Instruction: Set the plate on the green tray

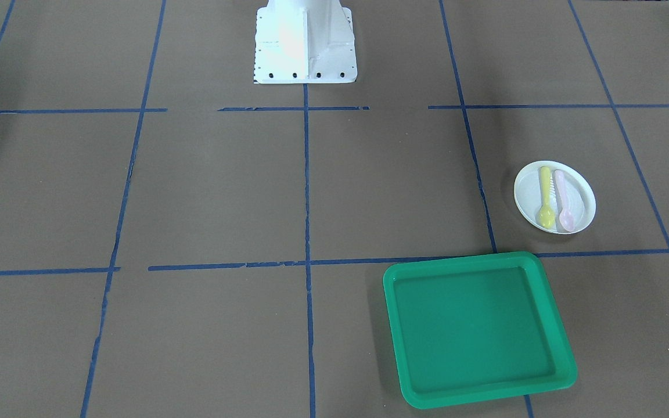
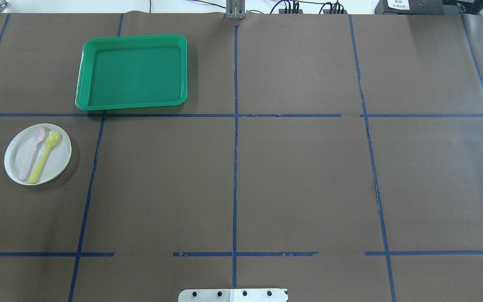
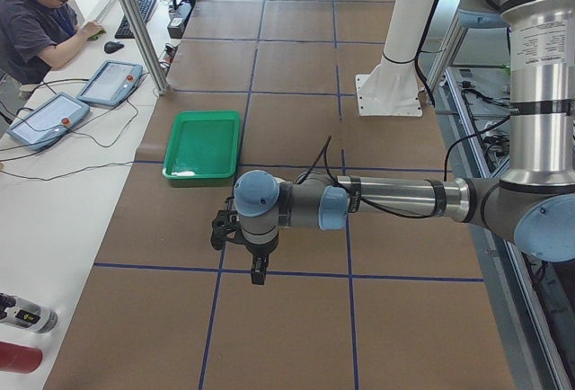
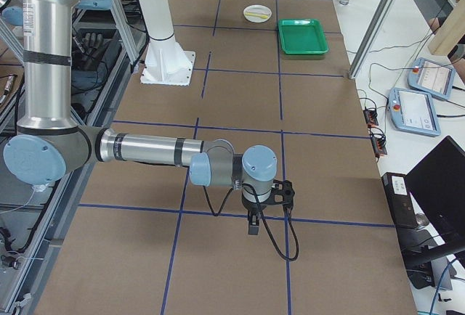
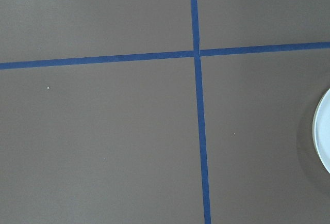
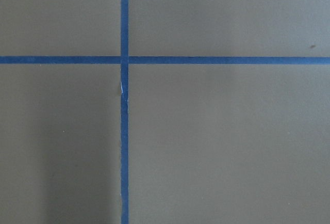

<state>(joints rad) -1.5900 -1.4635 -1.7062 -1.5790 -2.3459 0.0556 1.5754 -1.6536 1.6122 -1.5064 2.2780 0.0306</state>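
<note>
The rim point(image 1: 594, 199) point(image 5: 314, 129) of the small white plate, on the side nearest the pink spoon, should be held next by my left gripper.
The small white plate point(image 1: 527, 191) lies on the brown table beside the green tray point(image 1: 479, 259), apart from it. A yellow spoon point(image 1: 545, 194) and a pink spoon point(image 1: 563, 197) lie on the plate. In the overhead view the plate point(image 2: 58, 162) is at the left and the tray point(image 2: 132, 39) is farther back. The plate's edge shows at the right of the left wrist view point(image 5: 324, 136). The left gripper point(image 3: 258, 273) hangs above the table and hides the plate in that view. The right gripper point(image 4: 252, 226) hangs far from both. I cannot tell whether either is open or shut.
The robot's white base point(image 1: 304, 43) stands at the table's edge. Blue tape lines cross the brown table. An operator point(image 3: 40, 13) sits at a side bench with two tablets point(image 3: 110, 82) beyond the tray's side of the table.
</note>
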